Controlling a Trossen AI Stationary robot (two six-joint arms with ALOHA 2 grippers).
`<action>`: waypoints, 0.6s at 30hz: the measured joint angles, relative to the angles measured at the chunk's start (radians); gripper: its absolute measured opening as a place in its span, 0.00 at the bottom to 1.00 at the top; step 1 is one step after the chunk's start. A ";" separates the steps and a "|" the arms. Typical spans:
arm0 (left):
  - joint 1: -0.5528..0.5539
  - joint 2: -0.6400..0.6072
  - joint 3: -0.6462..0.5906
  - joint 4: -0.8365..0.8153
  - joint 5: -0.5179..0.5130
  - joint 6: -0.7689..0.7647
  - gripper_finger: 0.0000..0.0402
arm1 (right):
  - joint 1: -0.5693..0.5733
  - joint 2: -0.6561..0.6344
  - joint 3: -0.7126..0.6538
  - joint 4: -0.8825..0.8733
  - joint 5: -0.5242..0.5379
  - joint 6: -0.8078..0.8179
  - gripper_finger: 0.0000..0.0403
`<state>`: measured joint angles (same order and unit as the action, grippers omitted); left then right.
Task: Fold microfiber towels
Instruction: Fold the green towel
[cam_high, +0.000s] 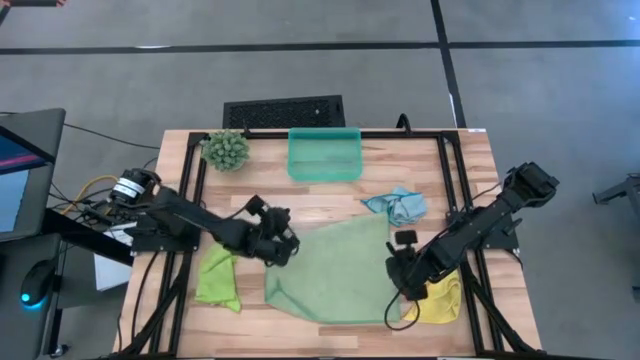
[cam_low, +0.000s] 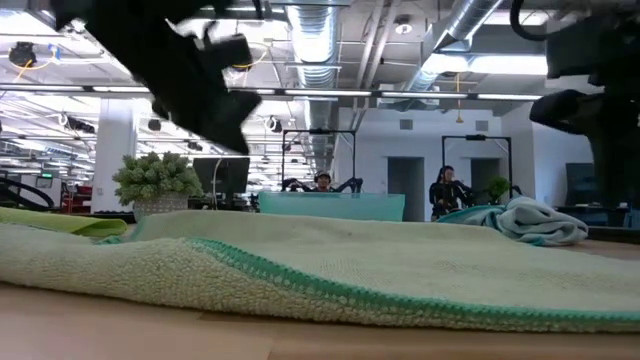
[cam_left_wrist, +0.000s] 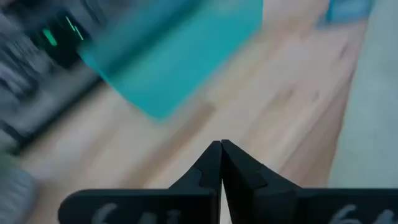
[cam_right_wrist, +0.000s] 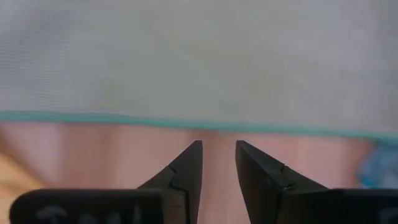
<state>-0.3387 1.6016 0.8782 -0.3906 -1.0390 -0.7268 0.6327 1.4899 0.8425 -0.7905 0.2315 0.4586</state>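
Observation:
Next, my left gripper opens, grabs the tucked corner (cam_high: 301, 232) and pulls it flat, because the far edge of the sage green towel curls under beside my empty left gripper.
A pale sage green towel (cam_high: 335, 275) lies spread flat on the middle of the table; its teal-hemmed edge (cam_right_wrist: 186, 123) crosses the right wrist view. My left gripper (cam_high: 285, 248) hovers at the towel's far left corner, shut with nothing in it (cam_left_wrist: 221, 149). My right gripper (cam_high: 405, 285) points down at the towel's right edge, open (cam_right_wrist: 219, 149) over bare wood just off the hem. A lime green towel (cam_high: 218, 278) lies bunched at the left. A light blue one (cam_high: 397, 205) is crumpled at the far right, and a yellow one (cam_high: 442, 300) lies under the right arm.
A teal plastic tray (cam_high: 324, 153) stands at the middle of the far edge, with a spiky green plant ball (cam_high: 226, 149) to its left. A black frame (cam_high: 450, 180) runs along the table's sides. Bare wood shows between the tray and the sage towel.

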 joint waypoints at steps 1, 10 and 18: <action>-0.025 -0.005 0.007 -0.001 -0.051 0.006 0.00 | 0.000 0.000 0.000 -0.022 0.032 0.016 0.29; -0.030 -0.005 -0.005 -0.098 0.058 -0.277 0.00 | -0.083 0.000 0.000 -0.048 0.437 0.123 0.29; 0.112 -0.005 -0.145 0.077 0.299 -0.291 0.15 | -0.174 0.000 0.000 -0.047 0.381 0.112 0.29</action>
<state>-0.2267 1.5967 0.7329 -0.3132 -0.7402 -1.0178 0.4585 1.4899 0.8426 -0.8371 0.6121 0.5701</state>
